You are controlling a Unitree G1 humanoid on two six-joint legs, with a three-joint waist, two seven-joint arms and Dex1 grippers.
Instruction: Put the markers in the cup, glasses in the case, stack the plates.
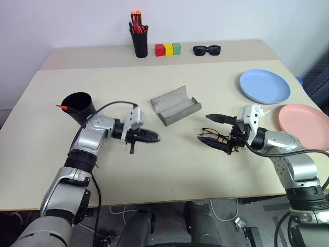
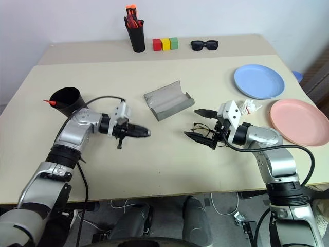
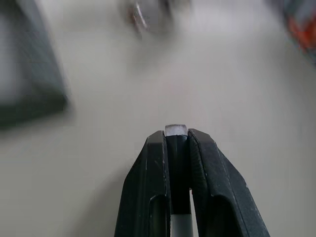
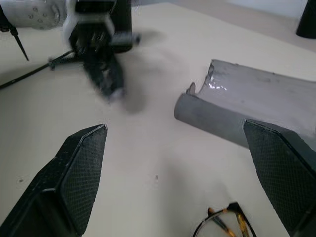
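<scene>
The white-bodied marker will leave my left gripper inside the black cup [image 1: 78, 106], joining the red marker.
My left gripper [image 1: 153, 137] is shut on the white-bodied marker [image 3: 180, 225], held just above the table between the black cup [image 1: 77, 106] and the open grey case [image 1: 175, 105]. A red marker [image 1: 62, 107] pokes over the cup's rim. On the right, my right gripper [image 1: 216, 131] stands open, its fingers either side of the wire-frame glasses [image 1: 209, 136], which lie on the table. The glasses [image 4: 223, 228] and the case [image 4: 256, 103] lie just ahead of it in the right wrist view. The blue plate [image 1: 264, 86] and the pink plate [image 1: 303, 118] lie side by side at the right edge.
At the back of the table are a slim black holder of orange-red pens [image 1: 138, 37], three coloured blocks [image 1: 168, 49] and black sunglasses [image 1: 206, 50]. Something small, white and crumpled [image 2: 250, 106] lies near the blue plate. Bare table lies in front of the case.
</scene>
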